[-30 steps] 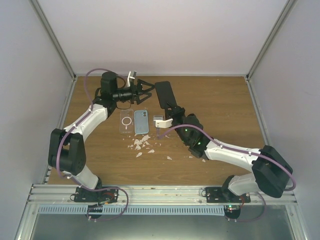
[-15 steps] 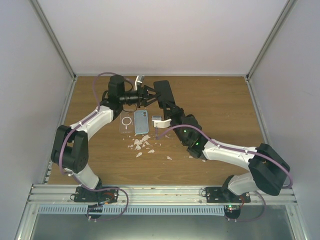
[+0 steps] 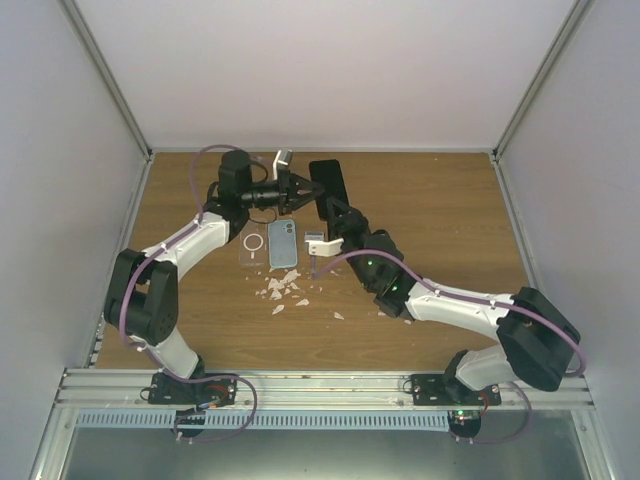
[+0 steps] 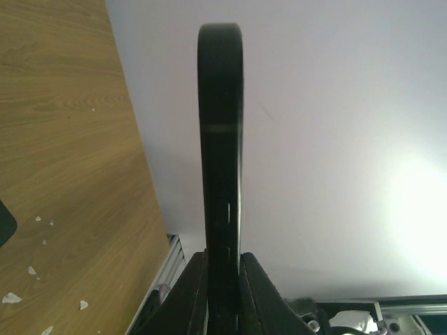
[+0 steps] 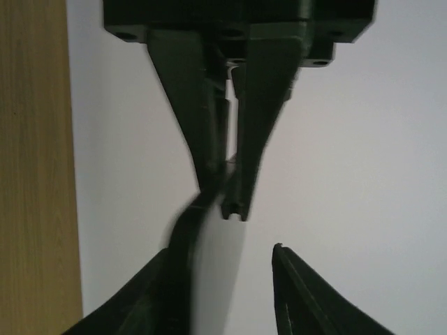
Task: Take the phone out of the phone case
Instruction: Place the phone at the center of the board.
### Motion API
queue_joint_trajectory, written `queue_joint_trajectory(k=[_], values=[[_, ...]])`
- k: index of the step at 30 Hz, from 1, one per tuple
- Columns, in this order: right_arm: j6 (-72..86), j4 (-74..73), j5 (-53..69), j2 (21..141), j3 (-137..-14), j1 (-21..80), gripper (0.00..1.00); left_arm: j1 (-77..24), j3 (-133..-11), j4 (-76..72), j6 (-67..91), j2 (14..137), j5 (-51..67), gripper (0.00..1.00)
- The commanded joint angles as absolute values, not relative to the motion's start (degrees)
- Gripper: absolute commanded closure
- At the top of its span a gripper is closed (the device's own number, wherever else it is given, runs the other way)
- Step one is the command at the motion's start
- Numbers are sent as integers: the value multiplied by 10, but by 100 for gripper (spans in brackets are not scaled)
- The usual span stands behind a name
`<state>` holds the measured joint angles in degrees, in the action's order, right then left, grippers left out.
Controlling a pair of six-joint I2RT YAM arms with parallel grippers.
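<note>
The robot's left gripper will put the black phone down on the table [image 3: 322, 249] next to the light blue phone, opposite the clear case. The black phone is held above the table's back.
A black object, thin and dark, is held up in the air above the back of the table; I cannot tell phone and case apart in it. My left gripper [image 3: 305, 189] is shut on its left edge. In the left wrist view the object stands edge-on, clamped between both jaws of the left gripper [image 4: 222, 255]. My right gripper [image 3: 338, 212] sits just below it. In the right wrist view the right gripper [image 5: 227, 251] is open; the blurred object lies against its left finger, and the left gripper [image 5: 227, 199] pinches it from above.
A clear case with a ring [image 3: 252, 243] and a light blue phone [image 3: 283, 243] lie flat side by side under the grippers. White scraps [image 3: 285, 288] are scattered in front of them. Grey walls [image 3: 100, 100] close in the table.
My left gripper swung right onto the black object and shut on it. My right gripper, shut on the object before, has opened.
</note>
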<state>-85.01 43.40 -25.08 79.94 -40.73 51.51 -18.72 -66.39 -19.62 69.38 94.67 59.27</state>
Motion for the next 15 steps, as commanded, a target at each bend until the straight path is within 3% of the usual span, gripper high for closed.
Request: queue_joint_trajectory(k=[1, 4, 8, 12, 15], values=[[-798, 433, -258, 780, -421, 509, 55, -186, -654, -226, 679, 954, 595, 100], [-783, 399, -251, 766, -420, 503, 33, -177, -647, -219, 669, 951, 590, 100], [-756, 354, -250, 753, -418, 491, 15, -165, -632, -214, 657, 948, 585, 100], [-701, 271, -247, 743, -427, 472, 2, -159, -623, -200, 634, 951, 580, 100], [-652, 209, -238, 734, -433, 453, 0, -154, -611, -191, 624, 957, 577, 100]])
